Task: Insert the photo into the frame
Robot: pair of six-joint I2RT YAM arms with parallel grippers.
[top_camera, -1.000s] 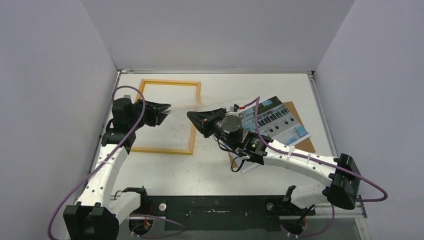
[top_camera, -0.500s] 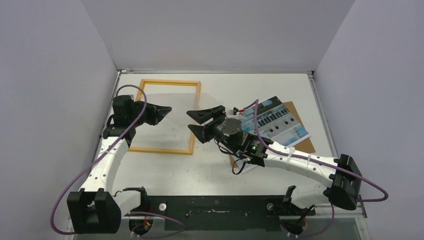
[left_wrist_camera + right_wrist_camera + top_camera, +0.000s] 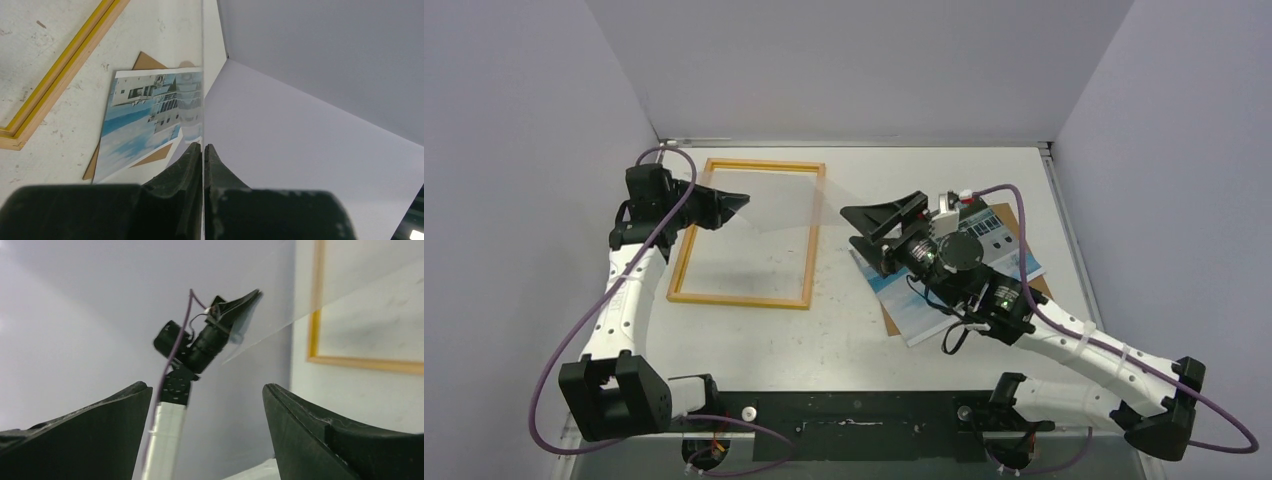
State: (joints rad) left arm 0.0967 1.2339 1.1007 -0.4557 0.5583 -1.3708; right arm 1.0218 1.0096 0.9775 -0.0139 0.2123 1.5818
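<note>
Next, my right gripper goes to the clear sheet's loose end (image 3: 833, 212), across from my left gripper, and closes there.
The frame (image 3: 686, 240) lies flat at the left of the table, a thin yellow-orange border; it also shows in the left wrist view (image 3: 65, 65) and the right wrist view (image 3: 315, 305). My left gripper (image 3: 742, 200) hovers over it, shut on the edge of a clear sheet (image 3: 784, 205), which appears edge-on between its jaws (image 3: 204, 147). The photo (image 3: 1014, 262), blue and white, lies face up at the right (image 3: 145, 115). My right gripper (image 3: 849, 228) hangs above the photo's left end, open and holding nothing (image 3: 206, 386).
A brown backing board (image 3: 1046, 290) lies under the photo, its corners sticking out. Grey walls close in the table at the left, back and right. My right arm stretches over the photo and the board.
My right gripper has opened, let go of the clear sheet and drawn back to the right over the photo. My left gripper has shut on the sheet and carried it up and left.
</note>
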